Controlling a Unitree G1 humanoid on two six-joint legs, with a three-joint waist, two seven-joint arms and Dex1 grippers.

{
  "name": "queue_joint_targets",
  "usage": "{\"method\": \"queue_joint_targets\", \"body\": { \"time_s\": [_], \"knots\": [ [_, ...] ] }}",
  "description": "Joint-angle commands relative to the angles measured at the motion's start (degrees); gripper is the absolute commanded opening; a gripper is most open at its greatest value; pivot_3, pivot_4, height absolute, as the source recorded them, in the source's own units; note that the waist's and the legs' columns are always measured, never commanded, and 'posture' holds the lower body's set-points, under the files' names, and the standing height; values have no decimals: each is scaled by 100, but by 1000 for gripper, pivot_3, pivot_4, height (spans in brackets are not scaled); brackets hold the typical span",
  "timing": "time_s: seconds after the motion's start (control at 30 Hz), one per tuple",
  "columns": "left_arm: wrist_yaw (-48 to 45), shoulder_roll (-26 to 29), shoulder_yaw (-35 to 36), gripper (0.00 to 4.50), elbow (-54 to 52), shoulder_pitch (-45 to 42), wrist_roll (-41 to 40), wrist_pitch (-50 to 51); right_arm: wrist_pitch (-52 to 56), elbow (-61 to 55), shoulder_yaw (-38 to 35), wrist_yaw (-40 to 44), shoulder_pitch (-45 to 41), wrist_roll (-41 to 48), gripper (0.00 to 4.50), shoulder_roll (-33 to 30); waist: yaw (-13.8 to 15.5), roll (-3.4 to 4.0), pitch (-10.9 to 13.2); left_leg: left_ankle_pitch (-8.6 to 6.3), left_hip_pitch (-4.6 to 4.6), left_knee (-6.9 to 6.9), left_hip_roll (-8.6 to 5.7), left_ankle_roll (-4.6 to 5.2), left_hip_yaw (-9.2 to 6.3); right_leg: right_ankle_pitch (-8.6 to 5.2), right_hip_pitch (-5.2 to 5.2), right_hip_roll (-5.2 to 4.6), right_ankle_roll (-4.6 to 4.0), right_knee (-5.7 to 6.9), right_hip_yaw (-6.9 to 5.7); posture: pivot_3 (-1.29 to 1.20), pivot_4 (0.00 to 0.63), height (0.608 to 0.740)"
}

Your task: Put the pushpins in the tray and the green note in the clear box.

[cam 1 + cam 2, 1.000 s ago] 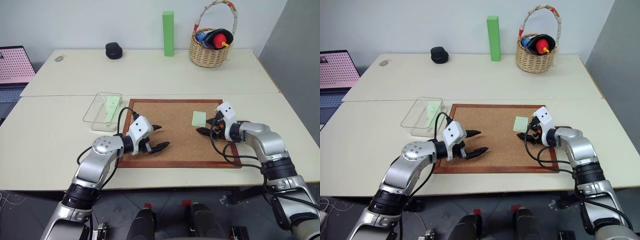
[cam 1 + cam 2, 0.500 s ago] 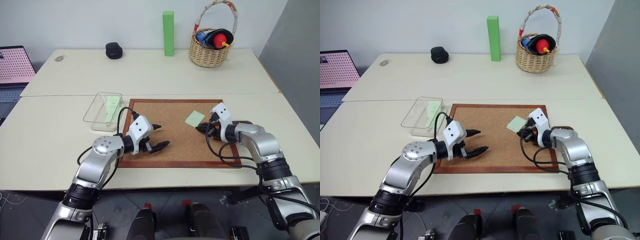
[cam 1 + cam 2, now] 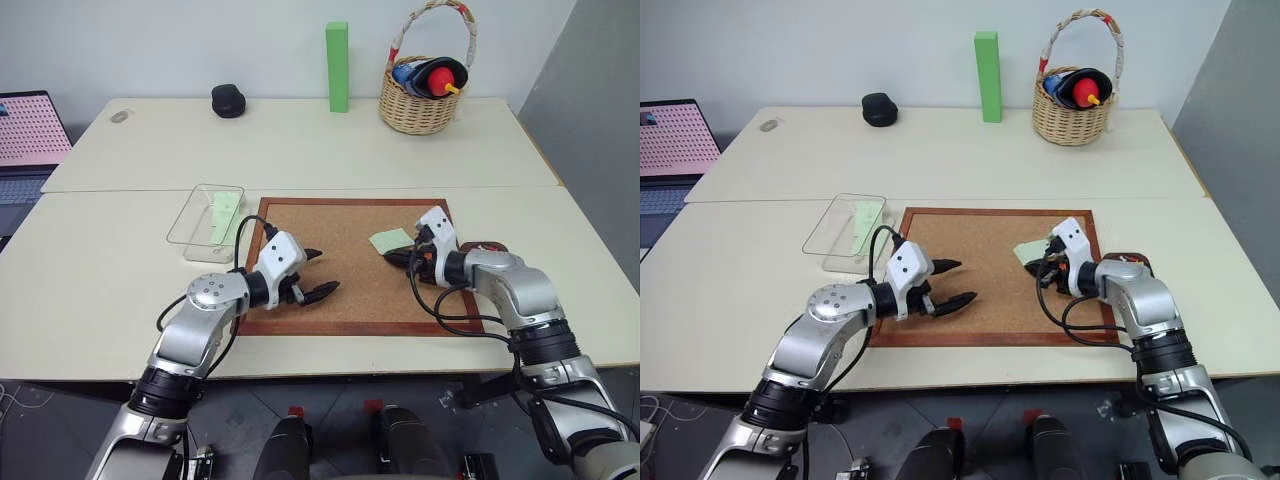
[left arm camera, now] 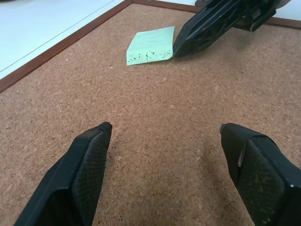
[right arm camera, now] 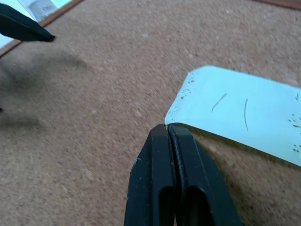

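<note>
My right gripper is pinching only the corner of the green note, so it should open, turn and take the note's raised edge [image 5: 230, 140] before it hands the note to my left gripper.
The green note [image 3: 390, 240] lies on the corkboard [image 3: 340, 290], near its right side, with one corner raised. My right gripper [image 5: 167, 127] is shut on that corner of the note [image 5: 244, 117]. My left gripper [image 3: 315, 277] hovers open over the board's left part, with nothing between its fingers [image 4: 89, 160]. The clear box [image 3: 196, 228] stands left of the board with a longer pale green slip [image 3: 224, 213] inside. A bit of the dark tray [image 3: 492, 246] shows behind my right arm. The pushpins are hidden.
At the back of the far table stand a tall green block [image 3: 337, 67], a wicker basket [image 3: 420, 95] with toys and a small black object [image 3: 228, 100]. A laptop [image 3: 30, 130] sits at the left edge.
My right gripper has shut on the note's corner and shifted left. The note has turned, slid left with it, and its corner has lifted. The left arm has stayed still.
</note>
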Motion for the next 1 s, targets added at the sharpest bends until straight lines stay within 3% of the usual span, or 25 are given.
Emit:
{"method": "queue_joint_targets", "body": {
  "time_s": [0.03, 0.33, 0.47, 0.67, 1.0],
  "knots": [
    [89, -147, 282, 3912, -23, -121, -237, -16, -328, -539, -54, 145, 55, 53, 47, -96, 3, 0, 0, 0, 0, 0, -1, 0, 0, 0, 0, -1, 0, 0, 0, 0, 150, 740],
    [97, -139, 281, 3912, 66, -135, -178, -90, -1025, -964, 44, 219, 293, -242, 47, -396, 6, 0, 0, 0, -1, 1, -1, 0, -1, 0, 0, -1, 0, -1, -1, 0, 150, 740],
    [95, -139, 240, 3912, 69, -130, -157, -111, -2130, -703, 455, 236, 357, -977, 615, -666, 12, 0, 0, 0, -1, 1, -2, 0, 1, 0, 0, -1, 0, -1, 0, 0, 150, 740],
    [74, -128, 203, 3912, 77, -137, -127, -135, -3314, 73, 874, 114, 129, -1822, 1912, -778, 6, 0, 0, 0, 2, 2, 0, -1, 3, 0, 0, 0, 0, 1, 1, 0, 150, 740],
    [99, -125, 216, 3912, 40, -99, -117, -145, -4442, 1210, 1131, -403, -347, -2781, 1912, -690, 17, 0, 0, 1, 2, 3, -2, -2, 5, 1, 0, -2, 0, 1, 3, 0, 150, 740]
  ]
}}
